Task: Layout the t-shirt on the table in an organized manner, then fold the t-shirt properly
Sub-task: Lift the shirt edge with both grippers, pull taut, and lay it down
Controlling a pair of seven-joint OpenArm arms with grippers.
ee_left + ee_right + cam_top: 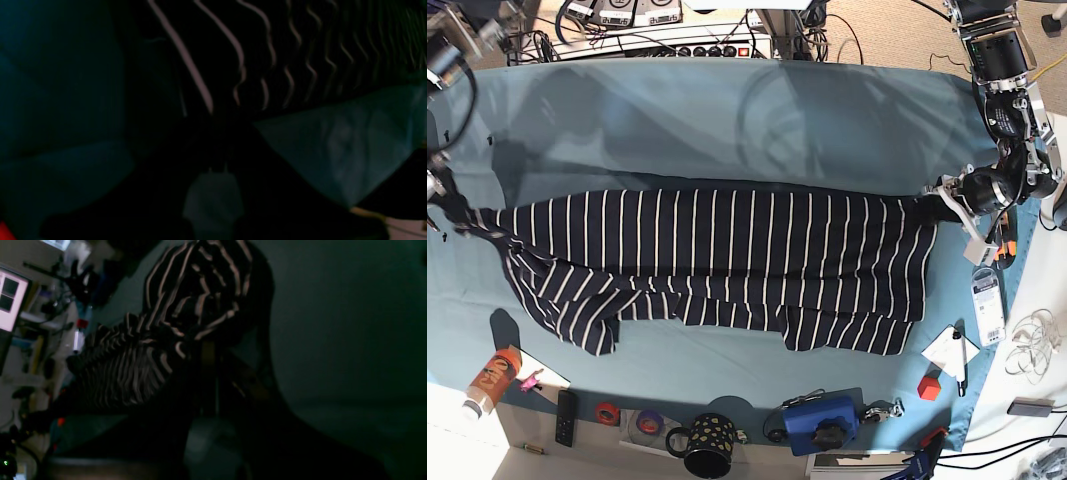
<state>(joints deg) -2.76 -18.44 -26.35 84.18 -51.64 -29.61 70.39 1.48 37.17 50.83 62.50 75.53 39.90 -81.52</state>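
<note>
I should let go of the t-shirt's end in my left gripper on the bare teal table (940, 101) near the cables at the back.
The dark navy t-shirt (727, 260) with thin white stripes is stretched sideways across the teal table (727, 110), its upper edge pulled straight and its lower part hanging in loose folds. My left gripper (941, 199) is shut on the shirt's right end. In the left wrist view the striped fabric (253, 50) bunches just beyond the dark fingers (217, 133). My right gripper (454, 213) is shut on the shirt's left end. In the right wrist view the fabric (196, 290) is gathered at the gripper (208, 346).
Along the table's front edge stand a dark mug (710, 440), a blue device (822, 420), a red cube (928, 386), tape rolls (607, 412), a remote (567, 417) and a bottle (489, 380). Paper and a pen (954, 352) lie at the right. Cables run along the back.
</note>
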